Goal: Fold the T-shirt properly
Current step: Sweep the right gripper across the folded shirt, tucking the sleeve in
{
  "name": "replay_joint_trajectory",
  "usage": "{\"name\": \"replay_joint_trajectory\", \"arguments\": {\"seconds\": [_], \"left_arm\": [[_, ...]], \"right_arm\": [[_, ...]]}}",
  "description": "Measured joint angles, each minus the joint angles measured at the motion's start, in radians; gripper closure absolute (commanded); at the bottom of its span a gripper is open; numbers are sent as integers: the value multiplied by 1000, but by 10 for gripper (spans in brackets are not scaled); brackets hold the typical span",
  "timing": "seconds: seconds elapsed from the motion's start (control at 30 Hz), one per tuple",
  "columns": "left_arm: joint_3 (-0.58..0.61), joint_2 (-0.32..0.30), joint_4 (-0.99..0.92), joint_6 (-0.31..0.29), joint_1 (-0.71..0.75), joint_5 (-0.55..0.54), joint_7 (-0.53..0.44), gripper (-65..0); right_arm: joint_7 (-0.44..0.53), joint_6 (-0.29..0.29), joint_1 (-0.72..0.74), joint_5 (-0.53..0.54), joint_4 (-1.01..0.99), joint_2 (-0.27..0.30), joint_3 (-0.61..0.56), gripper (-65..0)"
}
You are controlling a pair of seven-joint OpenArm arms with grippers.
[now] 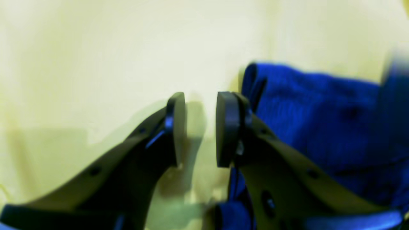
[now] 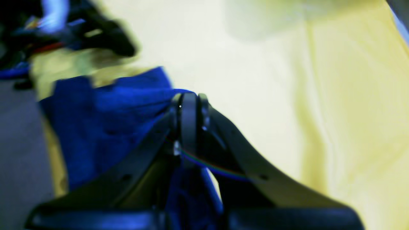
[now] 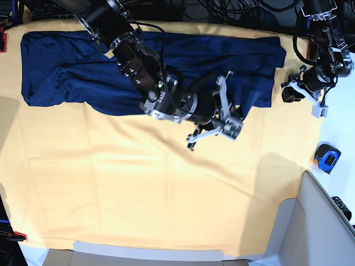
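Note:
The robot's right gripper will release the T-shirt's held edge on top of the folded T-shirt [image 3: 264, 57] [image 2: 82, 113], close to the end by the left gripper. The shirt now lies folded into a long strip on the yellow cloth.
The dark navy T-shirt [image 3: 183, 61] lies spread in a long band across the far side of the yellow cloth [image 3: 138, 188]. My right gripper [image 3: 236, 114] reaches in from the upper left to the shirt's lower right corner. In the right wrist view that gripper [image 2: 189, 99] is shut, with blue fabric [image 2: 105, 118] running up to the pads and down between the fingers. My left gripper [image 3: 289, 92] hovers just off the shirt's right edge. The left wrist view shows the left gripper [image 1: 202, 105] open over bare yellow cloth, the shirt [image 1: 313, 121] close on its right.
A blue tape measure [image 3: 326, 158] lies on the white surface at the right. A grey box [image 3: 316, 221] fills the lower right corner. Red clamps [image 3: 16, 236] hold the cloth at the left edge. Cables [image 3: 238, 11] run along the back.

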Motion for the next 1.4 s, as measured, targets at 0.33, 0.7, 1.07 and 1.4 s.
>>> {"name": "replay_joint_trajectory", "arguments": {"seconds": [0.33,0.7,1.07,1.4], "left_arm": [[-140,38,0,71,26,-2,-24,-168],[-140,68,2,72,29,-3,-24,-168],[-140,66,2,72,30,-1,-24,-168],[-140,68,2,72,30,-3,-26,-168]], "right_arm": [[0,189,3,220,-10,20,-35,0],[133,181,53,96,-526,19,-12,0],[140,182,43,95,-417,-43,-121,0],[144,193,44,104,-385,-63,-309,0]]}}
